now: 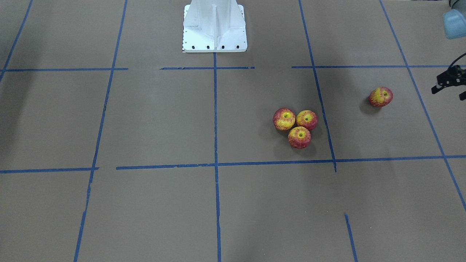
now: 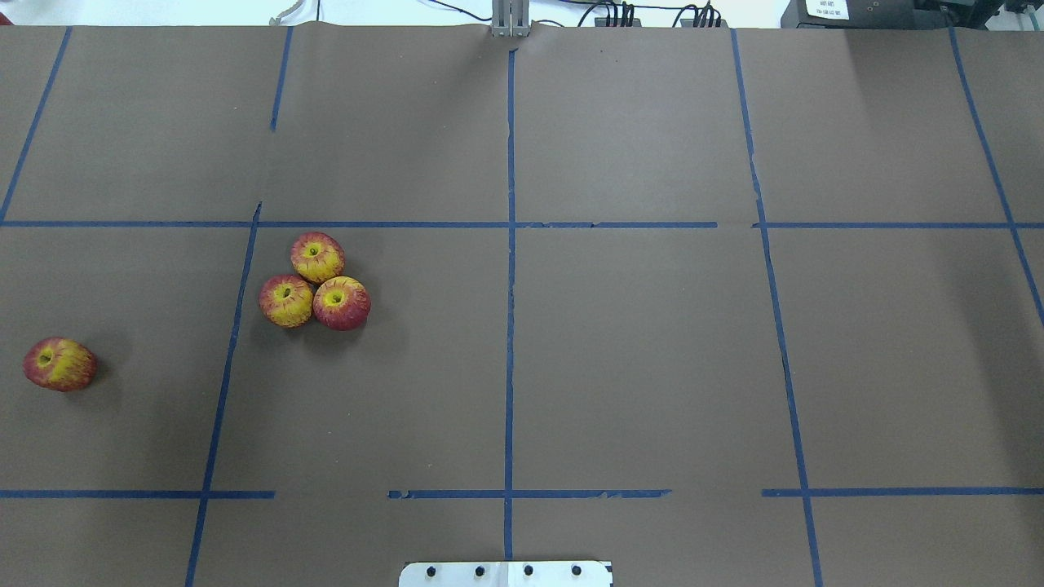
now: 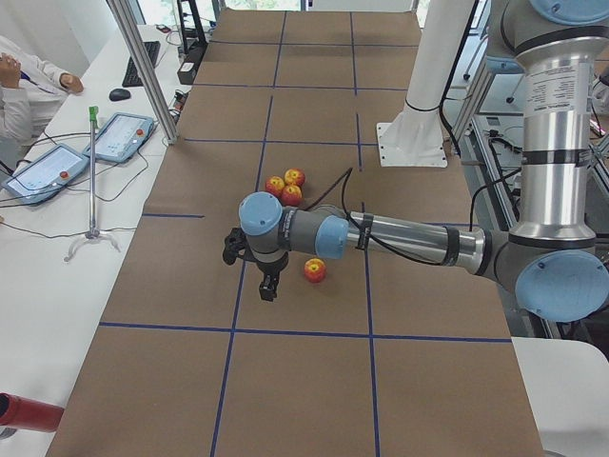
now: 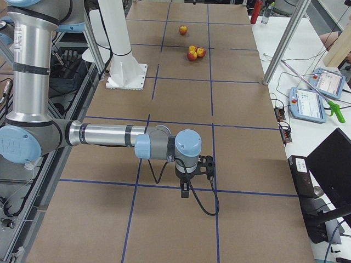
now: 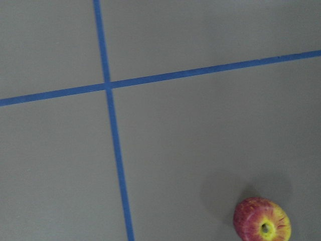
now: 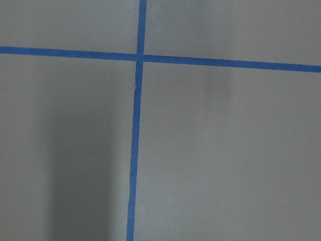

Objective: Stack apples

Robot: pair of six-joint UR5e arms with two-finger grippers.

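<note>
The robot's left gripper needs to next move to the lone apple lying apart from the cluster and close around that apple's sides (image 1: 380, 98) (image 5: 262, 220).
Three apples (image 2: 317, 257) (image 2: 286, 301) (image 2: 342, 302) sit touching in a cluster on the brown table, stems up. They also show in the front view (image 1: 299, 137). A fourth apple (image 2: 59, 364) lies alone, tilted, to the robot's left; it also shows in the front view (image 1: 380, 96) and the left wrist view (image 5: 262, 226). My left gripper (image 1: 448, 83) hangs just beside this lone apple, apart from it, and is cut off by the frame edge. It is open. My right gripper (image 4: 189, 183) hovers far away over bare table; I cannot tell its state.
The white robot base (image 1: 214, 29) stands at the table's middle rear. Blue tape lines (image 2: 510, 285) grid the brown surface. Tablets (image 3: 119, 138) and an operator's desk lie along the far side.
</note>
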